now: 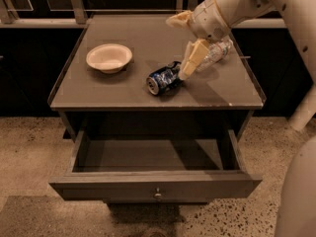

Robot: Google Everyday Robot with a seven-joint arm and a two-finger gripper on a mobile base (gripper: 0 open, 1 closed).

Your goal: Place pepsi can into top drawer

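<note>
The gripper will next move to the pepsi can's middle [169,76] and close there, so the end nearest the bowl stays free.
The pepsi can [163,78], dark blue with light markings, lies on its side near the middle of the grey cabinet top [118,93]. My gripper [176,47] hovers just right of and above the can, its two cream fingers [191,58] spread open and holding nothing. The lower finger's tip is close to the can's right end. The top drawer [157,185] is pulled out below the cabinet top, its inside bare, with a small round knob [158,195] on the front panel.
A cream bowl [109,58] stands on the cabinet top at the left. A clear plastic bottle [216,52] lies on its side behind my gripper, at the right. My white arm [276,4] reaches in from the upper right. Speckled floor surrounds the cabinet.
</note>
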